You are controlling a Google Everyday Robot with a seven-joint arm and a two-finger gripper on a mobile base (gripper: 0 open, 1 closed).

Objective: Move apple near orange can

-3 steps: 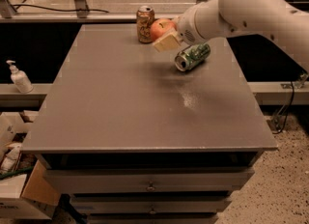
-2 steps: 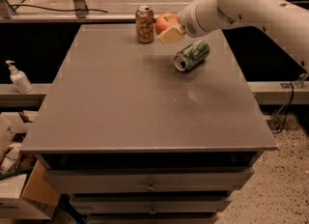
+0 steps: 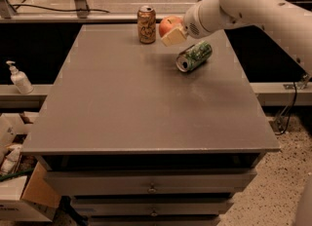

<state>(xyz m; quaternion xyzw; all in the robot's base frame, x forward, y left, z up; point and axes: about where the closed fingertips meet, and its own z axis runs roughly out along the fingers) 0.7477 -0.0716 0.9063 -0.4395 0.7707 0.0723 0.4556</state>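
Next, I let go of the apple on the grey table, snug against the right side (image 3: 162,36) of the orange can.
The orange can (image 3: 146,24) stands upright near the far edge of the grey table (image 3: 122,103). The red-orange apple (image 3: 168,25) is just to its right, a small gap between them. My gripper (image 3: 173,34) is shut on the apple, its pale finger (image 3: 174,36) across the apple's front. I cannot tell whether the apple rests on the table or hangs just above it. My white arm (image 3: 253,3) reaches in from the upper right.
A green and silver can (image 3: 194,56) lies on its side right of the table's middle, below my gripper. A soap bottle (image 3: 18,79) stands on a ledge at the left. Cardboard boxes (image 3: 19,191) sit on the floor at lower left.
My gripper has shifted a little sideways, and the apple is still beside the orange can. Both cans stayed where they were.
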